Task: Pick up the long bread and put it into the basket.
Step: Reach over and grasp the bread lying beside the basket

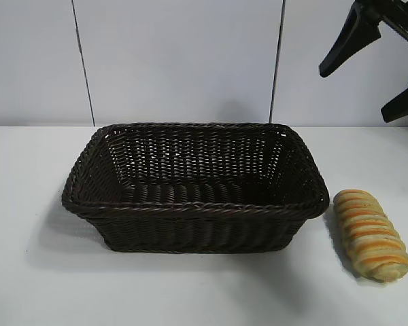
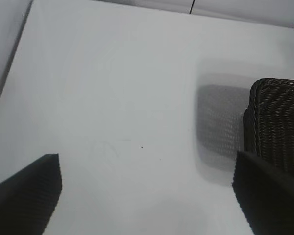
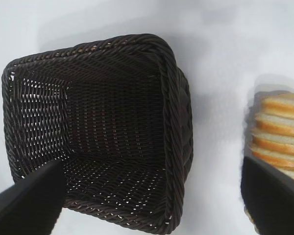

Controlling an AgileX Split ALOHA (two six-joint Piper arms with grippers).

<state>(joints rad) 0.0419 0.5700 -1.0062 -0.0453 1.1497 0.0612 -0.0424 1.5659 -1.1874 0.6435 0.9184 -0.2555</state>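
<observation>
The middle of the long bread (image 1: 371,234) (image 3: 284,161) beside the basket is the next place that my right gripper should move down to and close on.
The long bread (image 1: 371,233) is golden-tan with orange-brown ridged stripes. It lies on the white table just right of the basket (image 1: 190,207), near the front edge. The basket is dark brown wicker and holds nothing. My right gripper (image 1: 381,58) hangs open high at the upper right, above and behind the bread. In the right wrist view the basket (image 3: 174,122) and the bread (image 3: 277,132) both show below its spread fingers (image 3: 272,196). My left gripper (image 2: 147,196) is open over bare table, with the basket's corner (image 2: 279,122) beside one finger. It is out of the exterior view.
A white wall with two dark vertical seams (image 1: 81,61) stands behind the table. Bare white tabletop (image 1: 27,204) lies left of the basket and in front of it.
</observation>
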